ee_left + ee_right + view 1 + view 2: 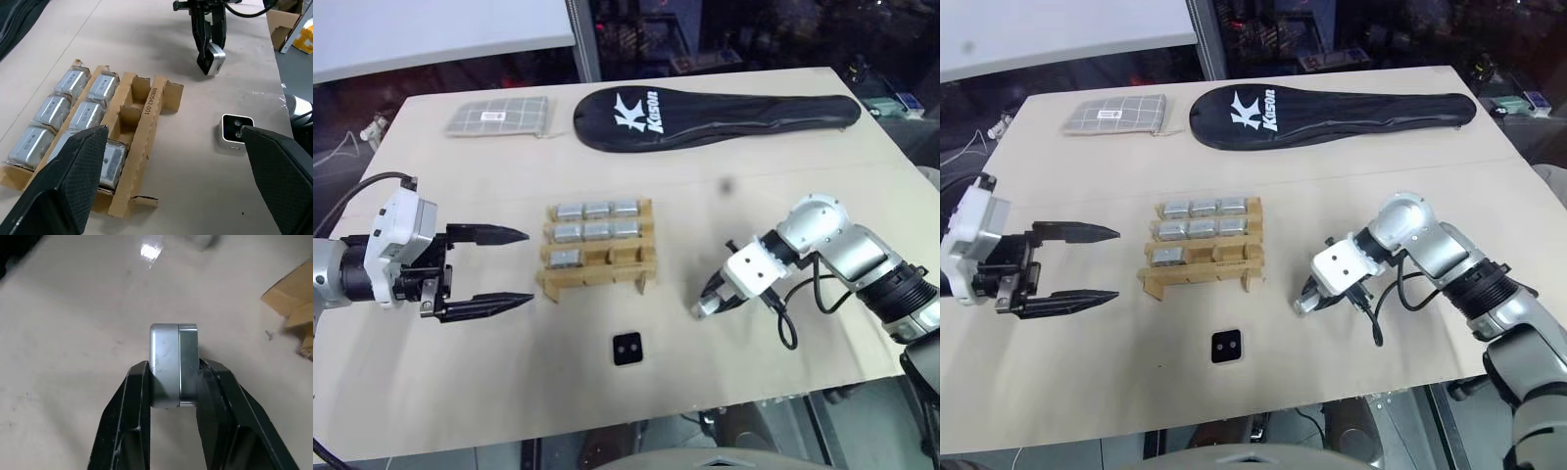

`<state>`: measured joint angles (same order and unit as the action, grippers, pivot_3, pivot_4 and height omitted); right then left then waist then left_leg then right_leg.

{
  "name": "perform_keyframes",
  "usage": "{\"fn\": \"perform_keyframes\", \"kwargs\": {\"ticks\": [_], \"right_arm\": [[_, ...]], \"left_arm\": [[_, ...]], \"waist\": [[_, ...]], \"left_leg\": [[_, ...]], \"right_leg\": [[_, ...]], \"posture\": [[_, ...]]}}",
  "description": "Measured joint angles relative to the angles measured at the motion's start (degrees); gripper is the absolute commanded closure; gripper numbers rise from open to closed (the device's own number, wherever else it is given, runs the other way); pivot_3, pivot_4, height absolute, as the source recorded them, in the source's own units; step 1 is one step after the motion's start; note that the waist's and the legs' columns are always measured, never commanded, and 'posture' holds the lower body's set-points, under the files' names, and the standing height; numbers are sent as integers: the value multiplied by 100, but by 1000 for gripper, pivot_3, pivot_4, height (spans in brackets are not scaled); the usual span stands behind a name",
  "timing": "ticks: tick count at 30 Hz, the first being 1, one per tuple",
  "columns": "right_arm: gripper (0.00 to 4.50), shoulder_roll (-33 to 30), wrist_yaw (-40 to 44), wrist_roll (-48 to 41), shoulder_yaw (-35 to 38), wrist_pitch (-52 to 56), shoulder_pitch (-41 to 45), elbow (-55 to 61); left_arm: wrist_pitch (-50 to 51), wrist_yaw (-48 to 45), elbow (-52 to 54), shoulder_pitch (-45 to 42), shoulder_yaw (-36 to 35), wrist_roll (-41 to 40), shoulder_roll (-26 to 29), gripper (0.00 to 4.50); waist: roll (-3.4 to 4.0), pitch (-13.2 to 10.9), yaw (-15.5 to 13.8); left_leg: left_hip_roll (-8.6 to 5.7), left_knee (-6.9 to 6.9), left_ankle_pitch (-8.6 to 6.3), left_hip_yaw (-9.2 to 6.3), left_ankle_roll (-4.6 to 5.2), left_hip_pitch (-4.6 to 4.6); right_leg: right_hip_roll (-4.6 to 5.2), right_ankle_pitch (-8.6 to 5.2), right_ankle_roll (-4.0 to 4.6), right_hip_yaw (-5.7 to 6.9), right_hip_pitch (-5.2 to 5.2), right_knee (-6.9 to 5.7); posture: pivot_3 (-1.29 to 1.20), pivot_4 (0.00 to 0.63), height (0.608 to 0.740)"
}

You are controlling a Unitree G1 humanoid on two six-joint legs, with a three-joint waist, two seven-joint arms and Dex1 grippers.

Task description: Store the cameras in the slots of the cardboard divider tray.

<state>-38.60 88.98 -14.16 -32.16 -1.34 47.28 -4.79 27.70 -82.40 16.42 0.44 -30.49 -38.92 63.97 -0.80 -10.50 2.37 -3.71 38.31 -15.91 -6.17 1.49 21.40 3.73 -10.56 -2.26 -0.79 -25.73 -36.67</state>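
The robot's right gripper will release the silver camera in the middle slot of the cardboard divider tray's front row [597, 257].
The cardboard divider tray [597, 280] sits mid-table with several silver-grey cameras [596, 210] in its back and middle rows and one in the front-left slot. The other two front slots are empty. To the tray's right, low over the table, my right gripper [708, 305] is shut on a silver camera [173, 364]. Another camera [627, 349] lies black face up on the table in front of the tray. My left gripper [527, 266] is open just left of the tray, with nothing between its fingers.
A black racket cover [715, 116] lies across the back of the table, with a grey checked pouch [499, 117] to its left. The table's front edge is a short way in front of the loose camera. Cables hang from my right wrist.
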Motion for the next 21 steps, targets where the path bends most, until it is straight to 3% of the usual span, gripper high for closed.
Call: {"fn": "perform_keyframes", "kwargs": {"ticks": [3,6,12,16,21], "right_arm": [[3751,502,-403,-313,442,685,399,168],[3751,1417,-1471,-138,790,1074,712,-159],[3751,2319,-2395,490,708,1884,1121,-974],[3751,2778,-2537,843,448,2389,1687,-1363],[3751,3007,-2378,1064,98,2878,1783,-1608]], "left_arm": [[0,27,-28,-21,-12,8,8,0],[6,58,-217,39,-133,-2,-51,0],[-45,0,-506,204,-376,70,-46,0],[-99,-30,-635,154,-380,108,-14,0],[-192,-102,-720,150,-396,109,-16,0]], "waist": [[0,0,-5],[0,1,1],[1,0,-15],[1,0,5],[-2,2,4]], "left_leg": [[8,-1,-2,-9,-3,-1],[13,-4,1,-12,-15,-5],[6,-3,13,-6,-37,1],[7,-9,13,-10,-39,1],[5,-9,12,-13,-41,22]], "right_leg": [[-5,5,9,10,-1,-1],[-15,11,18,9,-3,-5],[-18,11,19,6,-8,-4],[-18,11,19,8,-14,-5],[-18,12,20,11,-35,-5]], "posture": [[0,150,740],[0,150,740],[0,150,740],[0,150,740],[0,150,740]]}}
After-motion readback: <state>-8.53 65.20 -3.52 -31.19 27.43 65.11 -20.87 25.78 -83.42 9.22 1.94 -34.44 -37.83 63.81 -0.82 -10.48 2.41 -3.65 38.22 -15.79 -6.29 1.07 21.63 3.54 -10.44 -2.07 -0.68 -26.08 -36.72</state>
